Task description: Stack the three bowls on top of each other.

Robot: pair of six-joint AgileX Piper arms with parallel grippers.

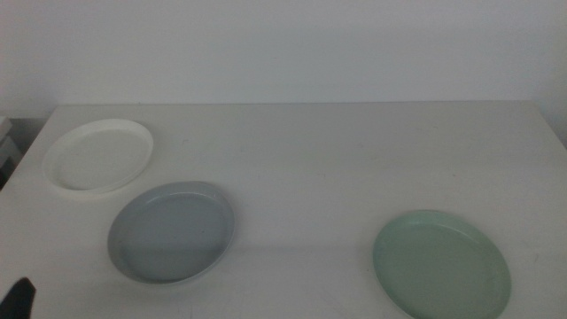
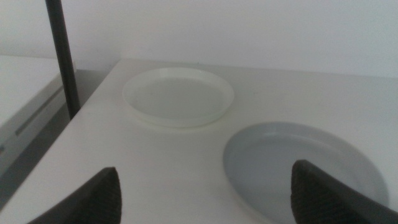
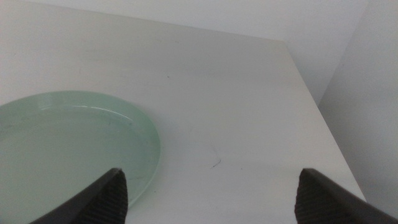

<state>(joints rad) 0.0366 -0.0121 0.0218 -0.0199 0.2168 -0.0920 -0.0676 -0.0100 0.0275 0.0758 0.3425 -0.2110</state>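
Next, I move my left gripper to the blue-grey bowl and close it on the bowl's rim (image 1: 111, 240) (image 2: 225, 159), on the side farthest from the mint green bowl.
Three shallow bowls lie apart on the white table (image 1: 337, 151). The white bowl (image 1: 97, 156) is at the far left, the blue-grey bowl (image 1: 172, 232) just in front and to the right of it, and the mint green bowl (image 1: 441, 264) at the front right. My left gripper (image 2: 204, 168) is open and empty, low at the front left, with the white bowl (image 2: 179, 96) and blue-grey bowl (image 2: 305, 168) ahead of it. Only a dark tip of it (image 1: 18, 298) shows in the middle view. My right gripper (image 3: 210, 171) is open and empty beside the mint green bowl (image 3: 68, 149).
A dark upright pole (image 2: 63, 56) stands off the table's left edge beside a pale side surface. The table's right edge (image 3: 323, 118) runs close to the right gripper. A plain white wall is behind the table.
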